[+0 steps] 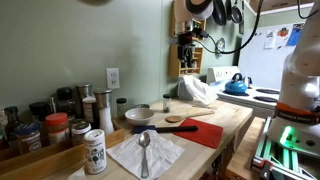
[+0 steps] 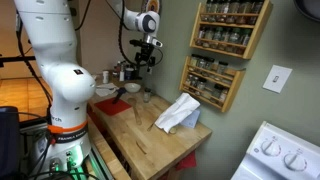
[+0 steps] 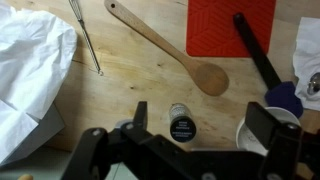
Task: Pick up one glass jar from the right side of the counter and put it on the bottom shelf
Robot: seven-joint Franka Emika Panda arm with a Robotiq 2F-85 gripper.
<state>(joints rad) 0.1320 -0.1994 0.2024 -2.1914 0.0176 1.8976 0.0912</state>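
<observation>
The glass jar's black lid point(image 1: 167, 97) point(image 3: 182, 128) is near the wooden spoon's round end. I need to move my gripper down to it next and close there.
A small glass jar with a black lid point(image 3: 181, 123) stands upright on the light-wood counter point(image 3: 120, 75), seen from above in the wrist view. It also shows in an exterior view point(image 1: 167, 103). My gripper point(image 3: 203, 112) is open and empty, its two fingers well apart on either side of the jar and high above it. In both exterior views the gripper point(image 1: 187, 47) point(image 2: 147, 57) hangs well over the counter point(image 2: 150, 140). The wooden wall rack's bottom shelf point(image 2: 205, 96) holds several small jars and lies away from the gripper.
A wooden spoon point(image 3: 170, 45), a red mat point(image 3: 230, 25) and a white bowl point(image 3: 250, 135) lie near the jar. A white cloth point(image 3: 30, 70) lies beside them. Several larger jars point(image 1: 55, 125), a napkin with a metal spoon point(image 1: 145, 150) and a blue kettle point(image 1: 236, 85) also show.
</observation>
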